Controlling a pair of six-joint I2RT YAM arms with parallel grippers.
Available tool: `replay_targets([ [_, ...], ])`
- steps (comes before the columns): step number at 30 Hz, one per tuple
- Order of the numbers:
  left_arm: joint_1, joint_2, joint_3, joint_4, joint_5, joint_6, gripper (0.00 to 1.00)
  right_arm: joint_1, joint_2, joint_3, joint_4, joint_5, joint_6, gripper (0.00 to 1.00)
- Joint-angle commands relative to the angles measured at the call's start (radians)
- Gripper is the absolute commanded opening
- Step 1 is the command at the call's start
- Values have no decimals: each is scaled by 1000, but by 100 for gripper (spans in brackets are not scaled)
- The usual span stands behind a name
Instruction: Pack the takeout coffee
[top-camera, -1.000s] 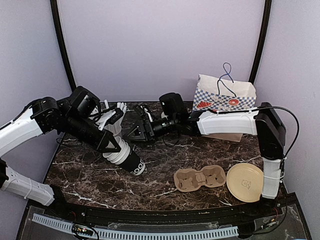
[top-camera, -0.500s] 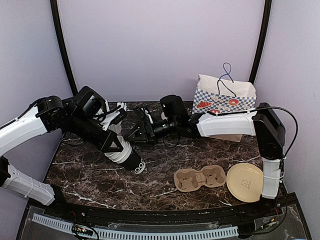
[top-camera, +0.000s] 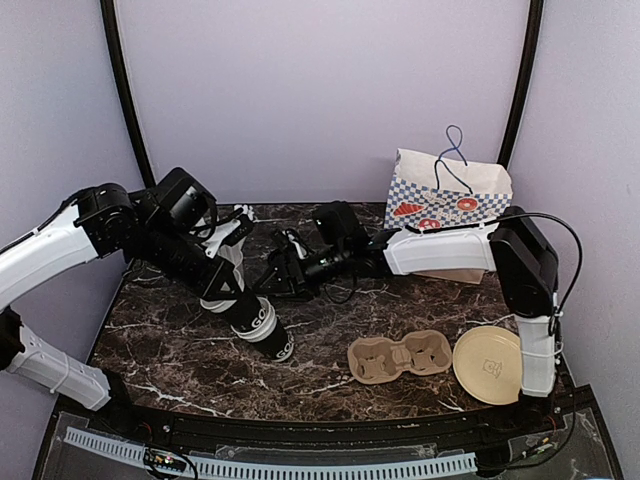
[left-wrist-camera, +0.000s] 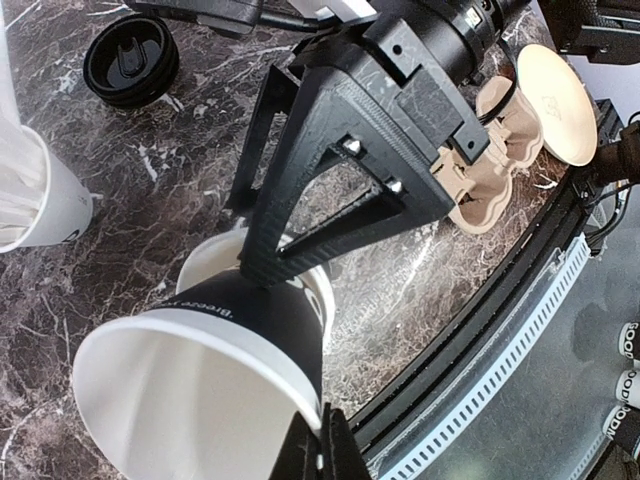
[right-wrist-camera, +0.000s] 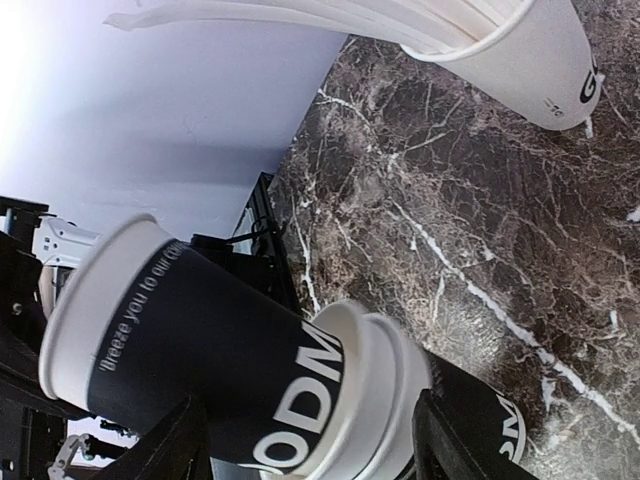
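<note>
My left gripper has the outermost cup, already pulled almost wholly out of the tilted stack. It will put that cup down on the marble (top-camera: 314, 359) (left-wrist-camera: 408, 287) between the stack and the tan carrier.
Several black paper cups (top-camera: 262, 325), white inside, are held up in a tilted stack above the marble table (top-camera: 160, 350), the outermost one drawn almost wholly out of the rest. My left gripper (left-wrist-camera: 325, 445) is shut on the white rim of the outermost cup (left-wrist-camera: 250, 320), pinching its wall. The right gripper (right-wrist-camera: 320, 440) is open, one finger (right-wrist-camera: 178, 445) on each side of the stack (right-wrist-camera: 370, 390) where the outer cup (right-wrist-camera: 190, 340) meets the rest. From the left wrist its black fingers (left-wrist-camera: 330, 170) reach down onto that cup. A round black lid (left-wrist-camera: 130, 62) lies flat on the table beyond.
A white cup of white sticks (right-wrist-camera: 510, 50) stands beside the stack, also visible from the left wrist (left-wrist-camera: 45, 195). A tan pulp cup carrier (top-camera: 400, 357) and a tan disc (top-camera: 490, 363) lie front right. A checkered paper bag (top-camera: 450, 195) stands at the back right.
The left arm has barely moved. The right gripper has moved down onto the stack, and its jaws have narrowed.
</note>
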Motion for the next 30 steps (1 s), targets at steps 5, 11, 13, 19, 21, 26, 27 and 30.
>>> replay_targets([
  [5,-8,15,35,7,-44,16,0,-9,42,39,-46,4,-45,70],
  [11,-16,14,66,6,-44,15,0,-42,-23,56,-68,17,-115,73],
  [13,-17,15,65,16,-44,19,0,-54,-36,55,-84,28,-133,73],
  [19,-19,46,72,44,-35,40,0,-94,-78,45,-123,57,-198,76],
  [21,-21,59,95,41,-45,47,0,-116,-95,43,-142,75,-232,77],
  [26,-24,108,175,24,-55,97,0,-169,-129,41,-167,85,-291,78],
  [27,-27,119,216,9,-64,103,0,-181,-142,41,-170,81,-304,79],
  [30,-59,177,308,-68,-102,138,0,-214,-183,36,-190,51,-387,79],
])
